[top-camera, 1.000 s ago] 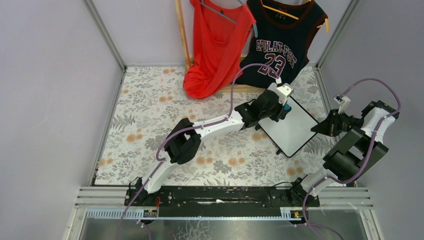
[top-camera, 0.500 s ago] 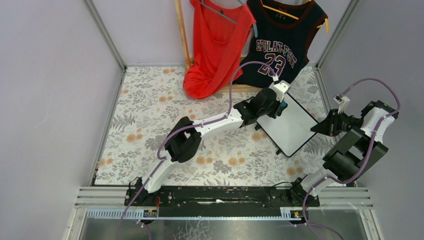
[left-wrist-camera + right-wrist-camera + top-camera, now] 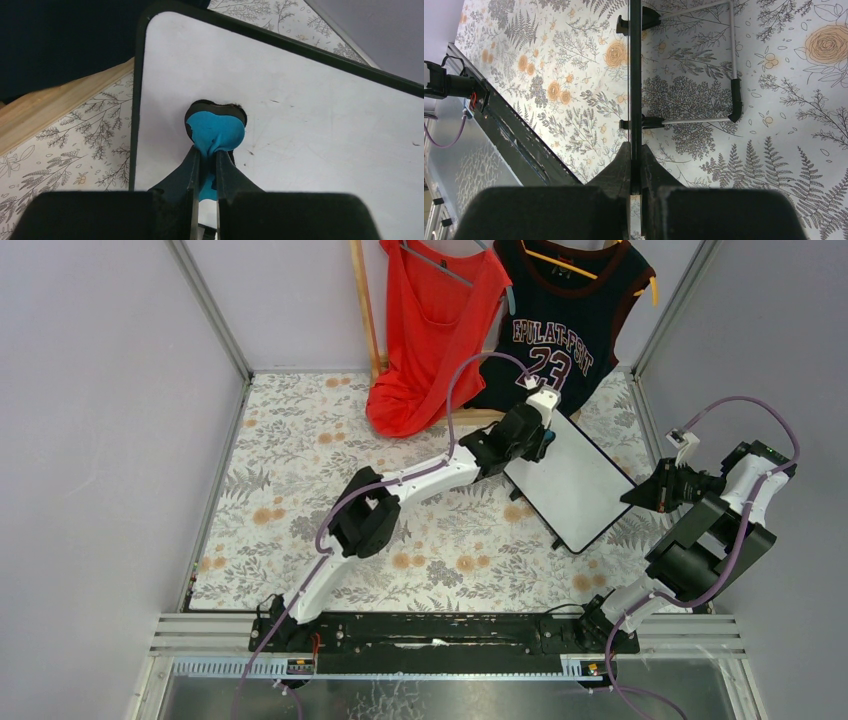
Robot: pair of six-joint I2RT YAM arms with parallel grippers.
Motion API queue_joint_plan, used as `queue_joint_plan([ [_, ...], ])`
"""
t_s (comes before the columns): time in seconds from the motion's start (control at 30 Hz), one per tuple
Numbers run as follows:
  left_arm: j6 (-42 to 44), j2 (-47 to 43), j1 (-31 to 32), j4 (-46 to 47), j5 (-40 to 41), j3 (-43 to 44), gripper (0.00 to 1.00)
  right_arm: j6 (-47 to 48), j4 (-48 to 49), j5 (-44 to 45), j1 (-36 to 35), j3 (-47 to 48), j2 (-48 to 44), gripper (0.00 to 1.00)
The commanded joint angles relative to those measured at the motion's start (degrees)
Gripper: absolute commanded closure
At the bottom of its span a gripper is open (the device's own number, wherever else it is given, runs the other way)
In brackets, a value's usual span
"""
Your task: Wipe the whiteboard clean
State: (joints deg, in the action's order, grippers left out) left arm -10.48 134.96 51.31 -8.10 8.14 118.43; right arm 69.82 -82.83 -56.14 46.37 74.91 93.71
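The robot's left gripper will release the blue eraser on the floral table (image 3: 374, 502) in front of the red top.
The whiteboard (image 3: 575, 485) is white with a thin black frame and sits tilted at the right of the floral table. Its face (image 3: 310, 120) looks white with only tiny specks; no red strokes show. My left gripper (image 3: 542, 440) is shut on a small blue eraser (image 3: 216, 131), which is pressed on the board near its far left corner. My right gripper (image 3: 633, 497) is shut on the board's right edge, seen edge-on in the right wrist view (image 3: 635, 75). The board's wire feet (image 3: 729, 65) show there too.
A red top (image 3: 435, 330) and a dark jersey (image 3: 570, 320) hang on a wooden rack (image 3: 365, 310) at the back, just behind the board. Grey walls close in left and right. The black base rail (image 3: 450, 630) runs along the near edge.
My left gripper has slid the eraser up and to the left across the board, from its upper middle to its far left corner. The right gripper and the board have not moved.
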Motion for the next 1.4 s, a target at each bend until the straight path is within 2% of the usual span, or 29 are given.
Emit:
queue_joint_plan([
  [0.0,-0.77,0.98,-1.39,-0.14,0.52,-2.29,1.0,4.31,-1.1,6.84,-1.46,-0.8,-1.5,1.0],
  [0.2,-1.36,-2.11,0.55,4.38,-3.23,-7.34,1.0,4.36,-1.05,6.74,-1.55,-0.99,-1.43,1.0],
  [0.5,-0.58,-5.05,6.54,8.83,-4.39,-13.37,1.0,4.53,-1.04,6.57,-1.55,-1.22,-1.25,1.0],
  [0.63,-1.06,-4.94,7.17,9.27,-3.76,-14.16,1.0,4.53,-1.03,6.65,-1.55,-1.24,-1.12,1.0],
  [1.0,-5.96,-4.03,0.04,8.21,-5.59,-16.39,1.0,4.88,-0.85,6.9,-1.55,-1.98,-1.17,1.0],
  [1.37,-5.03,-6.27,-4.48,8.56,-3.83,-19.56,1.0,4.48,-1.02,7.04,-1.55,-1.35,-1.38,1.0],
])
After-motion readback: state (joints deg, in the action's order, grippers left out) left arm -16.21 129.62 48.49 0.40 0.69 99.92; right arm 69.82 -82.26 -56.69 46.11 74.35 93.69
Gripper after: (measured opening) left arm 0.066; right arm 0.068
